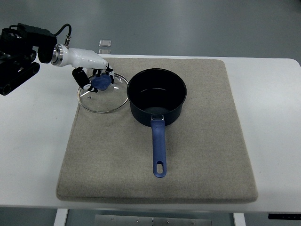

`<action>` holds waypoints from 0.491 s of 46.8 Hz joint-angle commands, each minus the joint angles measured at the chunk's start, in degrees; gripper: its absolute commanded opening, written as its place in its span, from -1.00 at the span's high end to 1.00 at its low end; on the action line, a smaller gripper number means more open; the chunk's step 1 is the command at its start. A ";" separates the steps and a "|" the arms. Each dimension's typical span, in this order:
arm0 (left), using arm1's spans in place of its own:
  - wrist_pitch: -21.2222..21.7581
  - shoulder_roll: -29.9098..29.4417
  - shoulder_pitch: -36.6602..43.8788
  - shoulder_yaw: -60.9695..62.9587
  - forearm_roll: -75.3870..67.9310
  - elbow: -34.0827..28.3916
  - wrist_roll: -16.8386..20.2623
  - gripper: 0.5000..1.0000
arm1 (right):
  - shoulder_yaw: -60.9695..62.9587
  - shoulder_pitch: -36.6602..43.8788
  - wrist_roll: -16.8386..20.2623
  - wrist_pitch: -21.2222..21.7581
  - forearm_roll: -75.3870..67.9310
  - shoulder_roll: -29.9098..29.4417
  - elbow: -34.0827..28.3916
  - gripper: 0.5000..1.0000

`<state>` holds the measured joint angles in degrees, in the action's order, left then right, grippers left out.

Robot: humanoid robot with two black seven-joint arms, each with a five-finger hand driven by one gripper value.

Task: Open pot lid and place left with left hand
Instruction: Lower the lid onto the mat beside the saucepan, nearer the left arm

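My left gripper has the glass lid. It will let go of the lid on the grey mat (107, 92) next to the dark blue pot.
A dark blue pot (157, 96) stands uncovered in the middle of the grey mat (197, 155), its blue handle (159, 150) pointing toward the near edge. The glass lid (104, 101) with a blue knob (100, 83) is held just above the mat just left of the pot, its rim almost touching the pot's wall. My left hand (96, 79) comes in from the upper left on a white wrist and sits over the lid. Its fingers (83, 80) curl around the knob on both sides. The right arm does not show.
The mat lies on a white table (33, 141); the lid's left rim sits at the mat's left edge. A small grey square object (105, 43) lies beyond the table's far edge. The left arm's black body (16, 56) hangs over the table's far left corner.
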<state>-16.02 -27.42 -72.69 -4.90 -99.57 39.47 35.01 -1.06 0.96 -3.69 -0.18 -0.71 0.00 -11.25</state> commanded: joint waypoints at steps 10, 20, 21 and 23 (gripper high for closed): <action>0.11 0.08 0.27 0.15 -0.10 -0.18 -0.01 1.00 | 0.00 0.01 0.00 0.00 0.00 0.00 0.00 -0.67; 0.55 0.44 0.27 0.15 -0.27 -1.76 -0.01 1.00 | 0.00 0.01 0.00 0.00 0.00 0.00 0.00 -0.67; 0.64 0.52 0.27 0.24 -0.27 -1.85 -0.01 1.00 | 0.00 0.01 0.00 0.00 0.00 0.00 0.00 -0.67; 0.64 0.52 0.27 0.24 -0.27 -1.76 -0.01 1.00 | 0.00 0.01 0.00 0.00 0.00 0.00 0.00 -0.67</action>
<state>-15.46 -26.96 -72.42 -4.69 -99.83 37.77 35.01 -1.06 0.97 -3.69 -0.17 -0.71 0.00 -11.25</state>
